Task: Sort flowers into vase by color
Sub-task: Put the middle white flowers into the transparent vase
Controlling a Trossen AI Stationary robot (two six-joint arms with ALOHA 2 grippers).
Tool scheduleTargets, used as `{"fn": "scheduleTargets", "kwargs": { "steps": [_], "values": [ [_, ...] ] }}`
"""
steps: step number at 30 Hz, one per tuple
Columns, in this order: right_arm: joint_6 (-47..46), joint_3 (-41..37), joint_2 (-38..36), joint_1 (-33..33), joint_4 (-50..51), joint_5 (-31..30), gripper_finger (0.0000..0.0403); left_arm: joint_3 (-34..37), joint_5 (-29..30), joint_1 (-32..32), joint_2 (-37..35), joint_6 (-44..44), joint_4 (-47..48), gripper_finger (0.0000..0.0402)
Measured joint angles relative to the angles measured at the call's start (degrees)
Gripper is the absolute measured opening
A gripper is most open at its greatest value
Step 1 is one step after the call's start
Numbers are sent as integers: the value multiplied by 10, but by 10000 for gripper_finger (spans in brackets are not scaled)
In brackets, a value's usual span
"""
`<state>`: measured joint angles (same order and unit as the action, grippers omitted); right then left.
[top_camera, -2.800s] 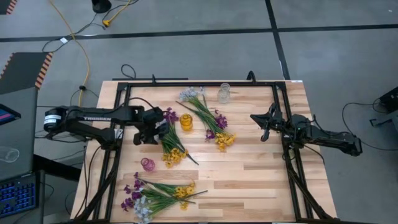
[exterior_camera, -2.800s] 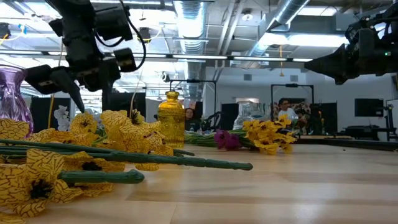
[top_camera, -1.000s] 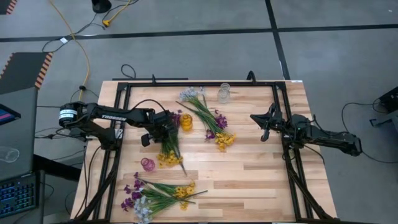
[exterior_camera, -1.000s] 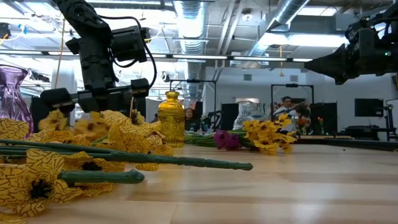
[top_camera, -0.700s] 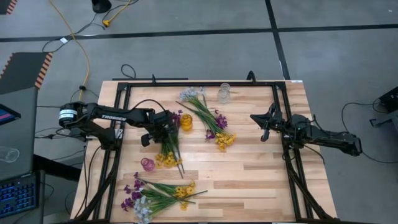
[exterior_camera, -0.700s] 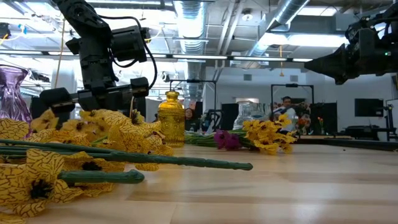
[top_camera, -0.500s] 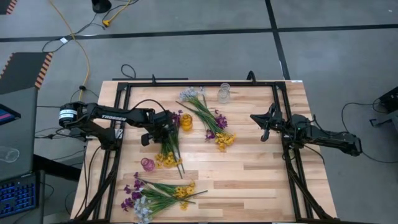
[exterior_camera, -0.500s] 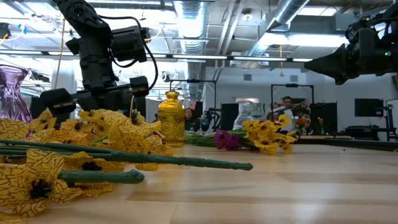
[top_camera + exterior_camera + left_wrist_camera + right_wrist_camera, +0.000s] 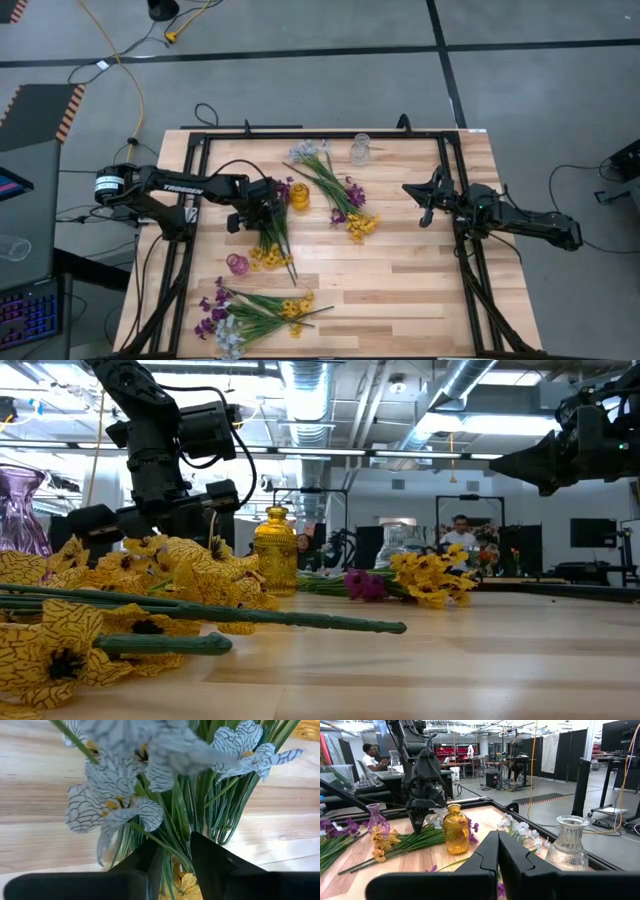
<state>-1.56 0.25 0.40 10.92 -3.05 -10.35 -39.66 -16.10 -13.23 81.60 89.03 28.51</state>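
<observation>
The stems of the white flowers crowd against other stems at my left gripper's open fingers, so I need to shift them and close them on the white flowers closer [image 9: 137, 826] under their blossoms.
Three mixed bunches of flowers lie flat on the wooden table: one [image 9: 275, 240] under my left gripper, one [image 9: 335, 190] at the middle, and one [image 9: 250, 315] near the front edge. An amber vase [image 9: 300, 196], a purple vase [image 9: 238, 264] and a clear vase [image 9: 360, 150] stand upright. My left gripper [image 9: 265, 208] points steeply down over the first bunch beside the amber vase, its fingers a little apart with green stems [image 9: 175, 827] between them and white blossoms [image 9: 115, 805] just beyond. My right gripper [image 9: 424, 205] hovers shut at the right, level, holding nothing. My left gripper stands over the bunch's stems [image 9: 172, 845] from above, slanting, near the white-blossom end. A few stems pass between the parted fingers [image 9: 210, 860]. Whether the fingers touch them, I cannot tell. The bunch lies on the table, its yellow blossoms [image 9: 262, 258] toward the near edge.
A black metal frame [image 9: 320, 133] runs round the work area. The amber vase [image 9: 276, 550] stands right beside my left gripper. Bare wood lies to the right of the middle bunch and along the near right part of the table.
My left gripper has stayed almost in place, only tilting a little. The yellow blossoms of the bunch beneath it have shifted a little and settled lower on the table.
</observation>
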Motion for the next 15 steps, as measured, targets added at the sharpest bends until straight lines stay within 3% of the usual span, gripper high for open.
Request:
{"fn": "scheduleTargets", "kwargs": {
  "steps": [15],
  "values": [
    [0, 0, 0, 0, 0, 0, 36, 0, -4, 0, -6, 0, 4, 79]
  ]
}}
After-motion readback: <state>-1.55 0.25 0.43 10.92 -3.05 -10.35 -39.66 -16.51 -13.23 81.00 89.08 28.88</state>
